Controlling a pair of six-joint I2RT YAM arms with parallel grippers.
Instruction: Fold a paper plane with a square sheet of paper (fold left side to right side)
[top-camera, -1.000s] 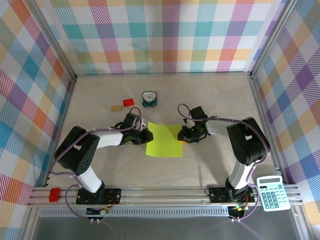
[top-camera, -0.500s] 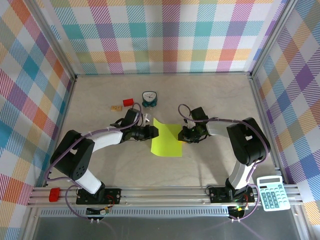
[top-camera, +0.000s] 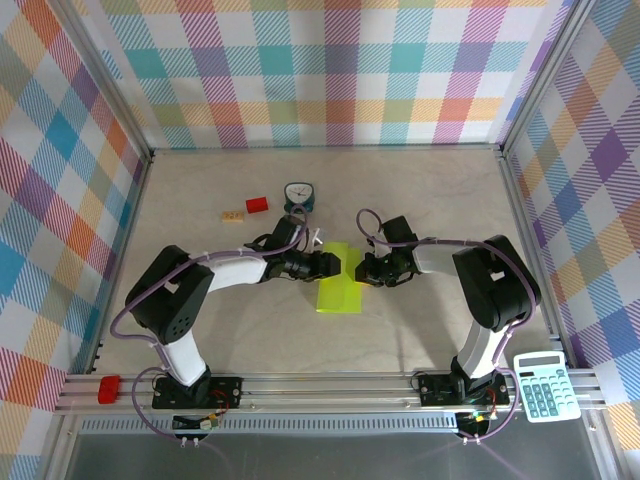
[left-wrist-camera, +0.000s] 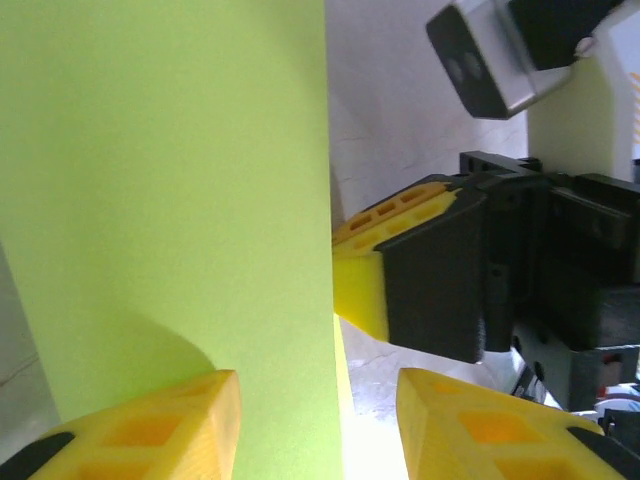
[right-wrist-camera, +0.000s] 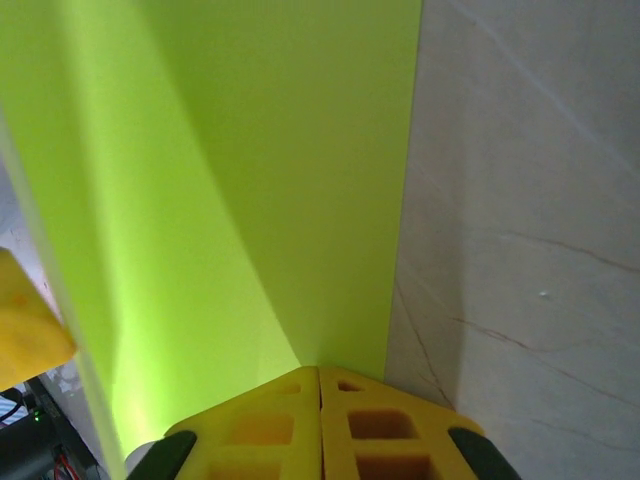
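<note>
The shut fingers of my right gripper rest on the paper's bottom layer, next to the paper's raised edge, so they should open and take the paper's raised edge (right-wrist-camera: 95, 420).
The square sheet of paper (top-camera: 338, 295), lime yellow-green, lies mid-table with its left half lifted and swung over toward the right. My left gripper (top-camera: 335, 263) is at its upper edge. In the left wrist view the sheet (left-wrist-camera: 170, 200) stands between the yellow fingers (left-wrist-camera: 150, 430), which are apart; the left gripper (left-wrist-camera: 320, 420) is open. My right gripper (top-camera: 362, 270) faces it from the right, a short way off. In the right wrist view its fingertips (right-wrist-camera: 320, 385) are shut together, resting on the middle of the paper's right edge.
A small teal clock (top-camera: 298, 196), a red block (top-camera: 257, 205) and a tan block (top-camera: 234, 215) sit behind the paper. A calculator (top-camera: 543, 385) lies on the front rail at right. Plaid walls enclose the table on three sides.
My left gripper carried the paper's left edge up and over to the right, and its jaws have opened. The right gripper stayed in place on the right edge.
</note>
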